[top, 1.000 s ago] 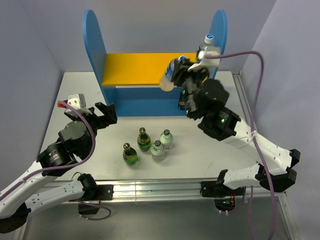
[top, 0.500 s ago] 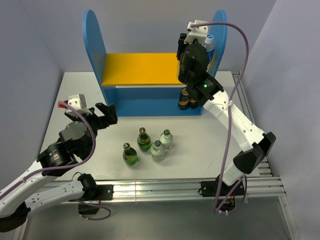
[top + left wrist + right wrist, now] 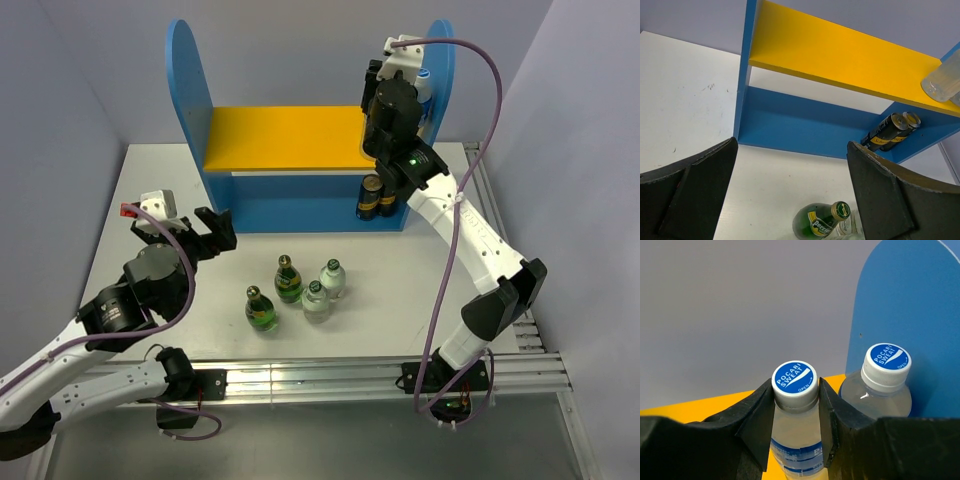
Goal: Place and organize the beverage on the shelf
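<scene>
The neck (image 3: 256, 299) of the green glass bottle closest to the near-edge rail is my next target. My left gripper should move there and close just below that bottle's cap.
The shelf (image 3: 310, 135) stands at the back with its yellow upper board (image 3: 280, 137). My right gripper (image 3: 388, 120) is at the board's right end. In the right wrist view it (image 3: 796, 392) is shut on the neck of an upright clear Pocari Sweat bottle (image 3: 794, 377). A second such bottle (image 3: 885, 372) stands just right of it, against the blue side panel (image 3: 910, 315), and also shows from above (image 3: 425, 85). Two dark cans (image 3: 375, 195) sit on the lower level. My left gripper (image 3: 195, 228) is open and empty over the table, left of the shelf's front.
Two green glass bottles (image 3: 289, 278) (image 3: 261, 308) and two clear bottles (image 3: 333, 278) (image 3: 316, 300) stand grouped on the white table in front of the shelf. One green bottle (image 3: 820, 222) shows between my left fingers (image 3: 690, 195), lower down. A rail runs along the near edge.
My right arm has swung the bottle up from a tilted hold in front of the shelf to upright on the upper board beside the other bottle. The left arm has hardly moved.
</scene>
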